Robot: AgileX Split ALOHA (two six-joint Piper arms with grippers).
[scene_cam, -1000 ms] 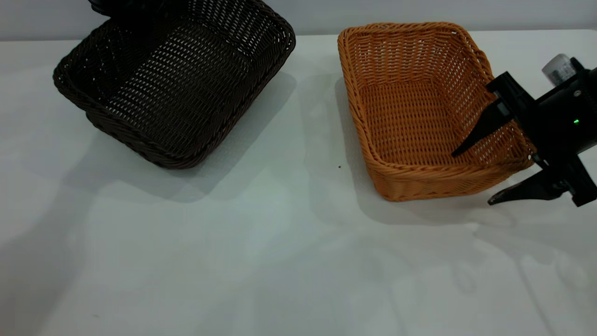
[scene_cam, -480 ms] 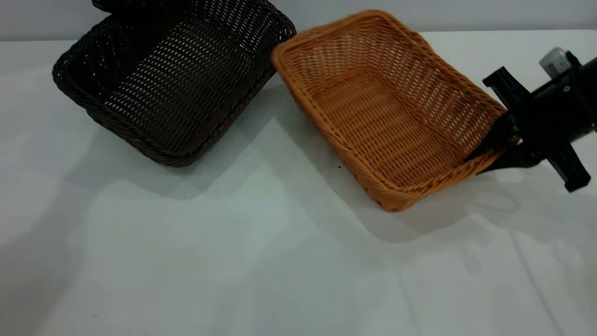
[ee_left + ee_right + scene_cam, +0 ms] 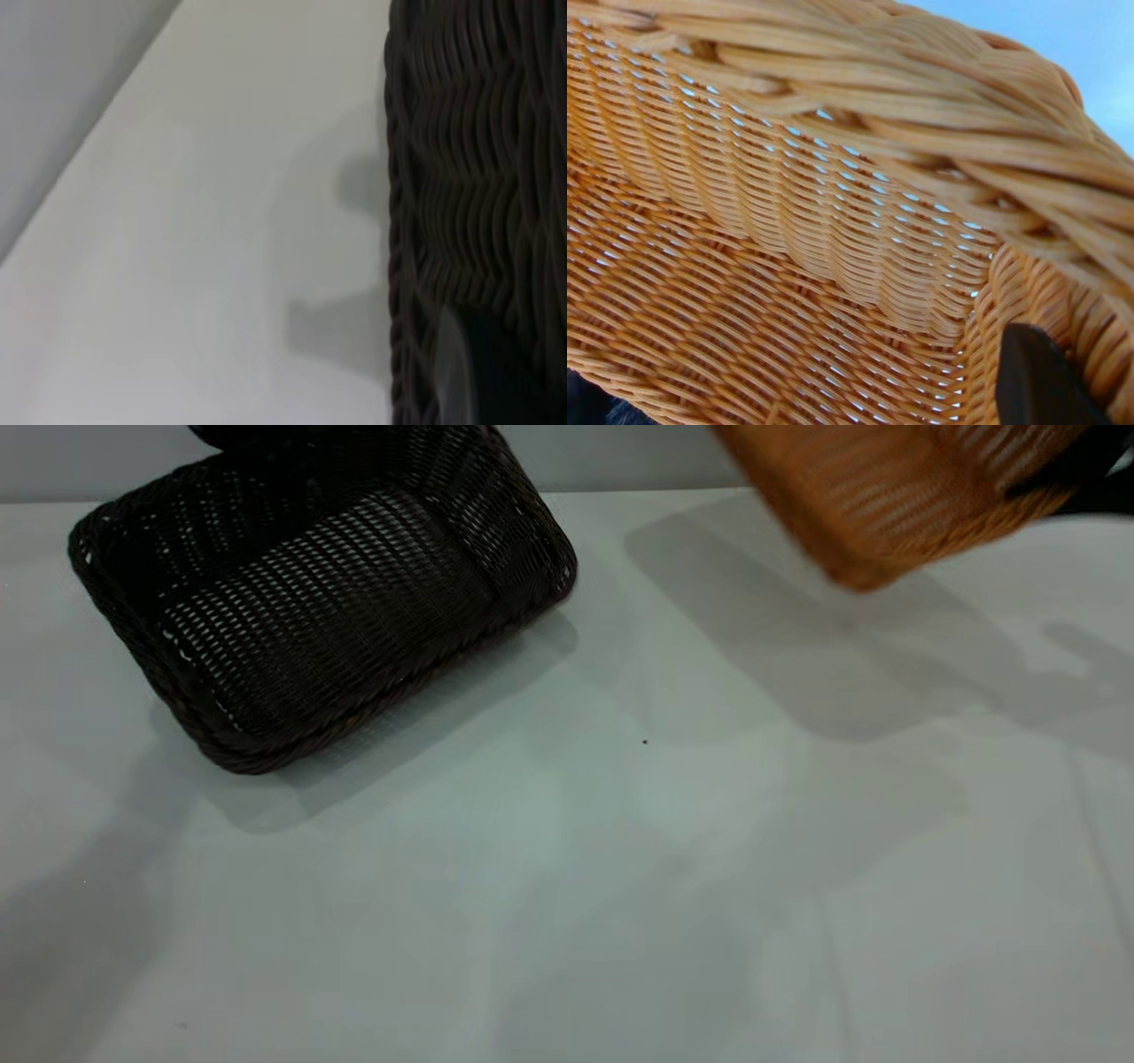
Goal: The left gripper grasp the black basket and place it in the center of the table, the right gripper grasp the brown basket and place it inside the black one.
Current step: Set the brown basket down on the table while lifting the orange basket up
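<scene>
The robot's left gripper will release the black basket on the table's bare centre (image 3: 571, 792), so that it covers the small dark speck.
The black basket (image 3: 328, 593) sits at the table's (image 3: 567, 868) back left, tilted, with its far side raised. My left gripper (image 3: 237, 436) is a dark shape at the basket's far rim, shut on it. In the left wrist view one finger (image 3: 458, 372) presses on the black basket's woven wall (image 3: 469, 195). The brown basket (image 3: 895, 496) hangs blurred in the air at the top right, clear of the table. My right gripper (image 3: 1083, 467) is shut on its rim. The right wrist view shows the brown basket's inside (image 3: 788, 230) with one dark finger (image 3: 1036, 381) against the wall.
The brown basket's shadow (image 3: 797, 646) falls on the table's right middle. A small dark speck (image 3: 645, 741) lies near the table's centre. A grey wall (image 3: 620, 456) runs behind the table's back edge.
My right gripper closed on the brown basket's rim, tilted it, then lifted it off the table up and to the right. The black basket turned and shifted slightly, its far side raised.
</scene>
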